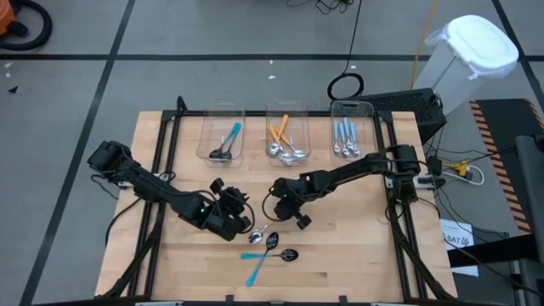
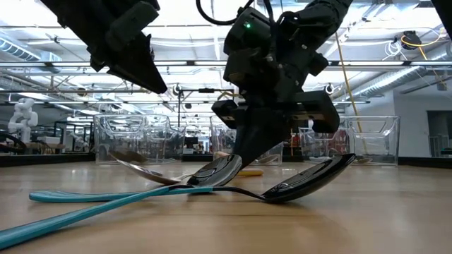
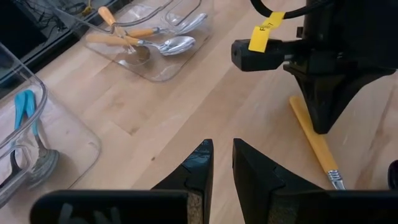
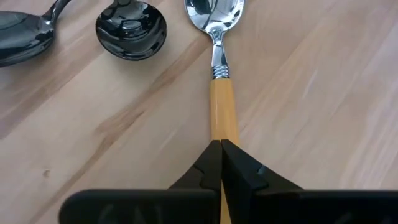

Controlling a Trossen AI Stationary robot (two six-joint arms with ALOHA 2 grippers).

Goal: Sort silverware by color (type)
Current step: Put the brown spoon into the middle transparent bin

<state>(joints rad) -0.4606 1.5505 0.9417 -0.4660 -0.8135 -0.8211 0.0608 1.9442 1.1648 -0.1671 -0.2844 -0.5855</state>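
I need to open my right gripper's fingers, which are closed above the spoon's orange handle, and grip its sides nearer the silver neck [image 4: 221, 92] before I lift it.
My right gripper [image 4: 221, 148] is shut just above an orange-handled spoon [image 4: 221, 93] with a shiny silver bowl, near the table's middle front. Beside that bowl lie two black spoon bowls [image 4: 130, 28] [image 4: 18, 38]; their teal handles [image 1: 255, 268] cross on the wood. My left gripper [image 3: 222, 158] hovers just left of the spoons [image 1: 240, 223], its fingers a narrow gap apart with nothing between them. At the far edge, three clear bins hold teal [image 1: 225, 143], orange [image 1: 285, 138] and light-blue [image 1: 344, 136] spoons. My right gripper holds its two closed fingers over the orange handle [image 4: 222, 132] with nothing between them, partway along the handle and back from the silver neck. The fingers slant down from above and from the table's right, in line with the handle. Whether the silver bowl [image 2: 220, 171] is clear of the wood, I cannot tell.
Bare wood lies between the loose spoons and the bins [image 3: 143, 50]. The table's black frame rails [image 1: 161, 144] run along both sides. My two arms stand close together over the middle, the right gripper [image 3: 323, 115] just ahead of the left.
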